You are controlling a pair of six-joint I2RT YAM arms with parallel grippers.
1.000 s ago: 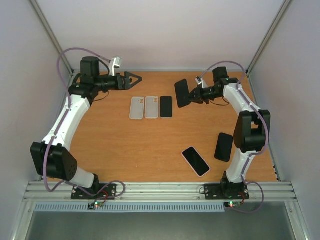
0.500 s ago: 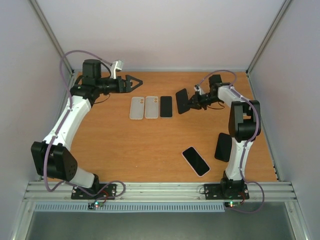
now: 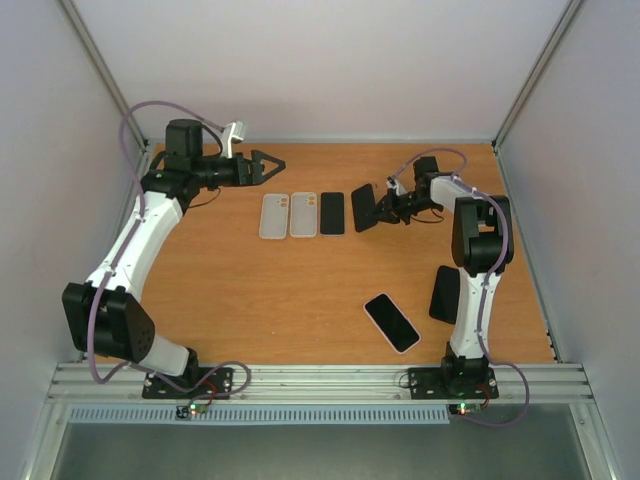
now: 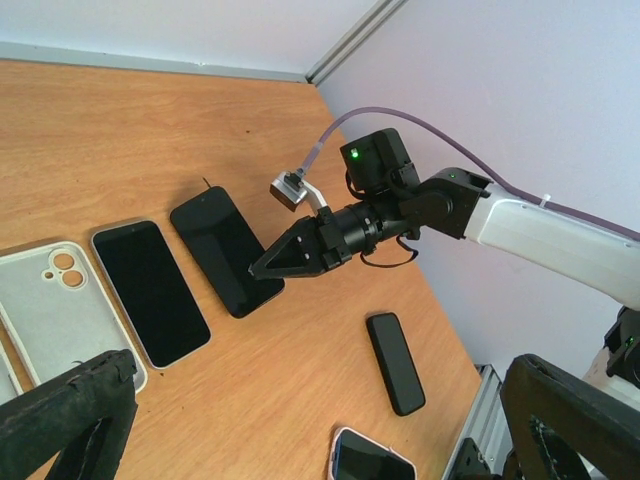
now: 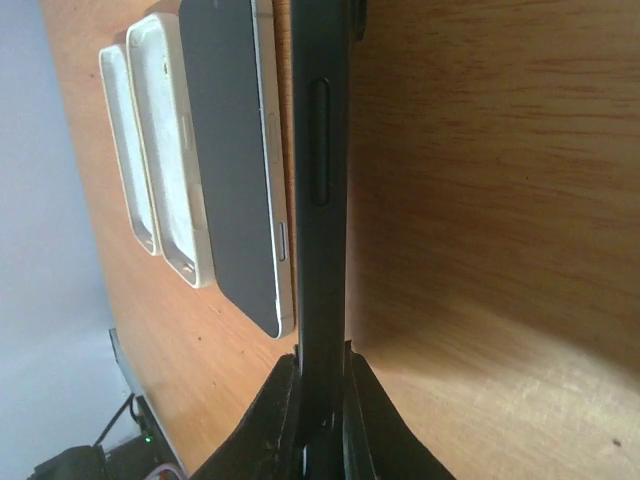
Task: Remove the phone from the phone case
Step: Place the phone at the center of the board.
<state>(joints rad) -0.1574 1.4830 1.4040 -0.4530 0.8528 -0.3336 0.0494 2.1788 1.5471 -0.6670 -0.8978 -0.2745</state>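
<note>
I need to release the black slab with my right gripper, flat on the table (image 3: 366, 214) close beside the silver-edged phone.
A phone in a pale case (image 3: 391, 322) lies face up near the front of the table (image 3: 250, 290); it also shows as the cased phone (image 4: 370, 462) at the bottom of the left wrist view. My right gripper (image 3: 379, 208) is shut on one end of a black phone-shaped slab (image 3: 364, 207), low over the table, just right of a row of three things. The slab (image 5: 322, 200) is edge-on between my right gripper's (image 5: 322, 405) jaws; whether it is bare or cased I cannot tell. My left gripper (image 3: 277, 163) hangs open and holds nothing at the back left.
The row holds a clear case (image 3: 273, 216), a white case (image 3: 303, 214) and a silver-edged phone (image 3: 332, 213). A thick black slab (image 3: 447, 294) lies at the right, by my right arm. Enclosure walls stand close on three sides.
My right gripper has carried the black slab lower and closer to the row, tilting it nearer the table. The left gripper shifted slightly early on, then stayed still.
</note>
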